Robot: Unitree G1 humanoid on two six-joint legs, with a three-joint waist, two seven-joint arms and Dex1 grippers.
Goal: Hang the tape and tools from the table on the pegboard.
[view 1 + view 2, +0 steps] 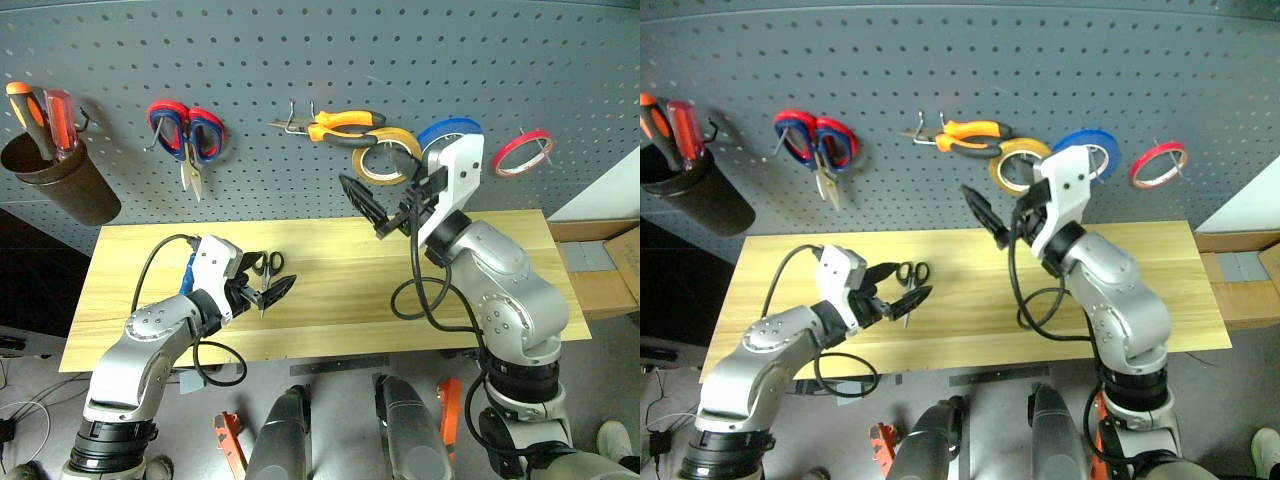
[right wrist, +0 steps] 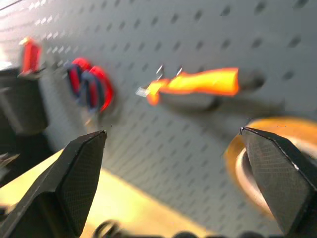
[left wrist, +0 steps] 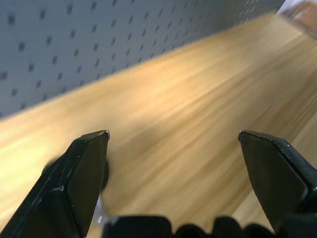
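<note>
Next, I close my left gripper on the blades at the screw (image 1: pixel 265 284) (image 3: pixel 99 212), just under the handles of the black-handled scissors, and leave both finger loops free.
The black-handled scissors (image 1: pixel 265 265) lie on the wooden table (image 1: pixel 340 300) at its left-middle. My left gripper (image 1: pixel 262 283) hangs open just over them, and in its wrist view they are behind the left finger. A blue strip shows behind the left hand; I cannot tell what it is. The orange-and-black pliers (image 1: pixel 345 125) hang on a hook of the grey pegboard (image 1: pixel 300 50). The thin red tape ring (image 1: pixel 499 161) hangs on the board at the far right. My right gripper (image 1: pixel 372 210) is open and empty in the air, just below the pliers.
On the board a brown cup (image 1: pixel 60 180) holds orange and red screwdrivers at the far left, with red-and-blue scissors (image 1: pixel 188 135) beside it. A yellow roll (image 1: pixel 363 166) and a blue roll (image 1: pixel 450 128) hang right of the pliers. Cardboard boxes (image 1: pixel 600 280) stand past the table's right end.
</note>
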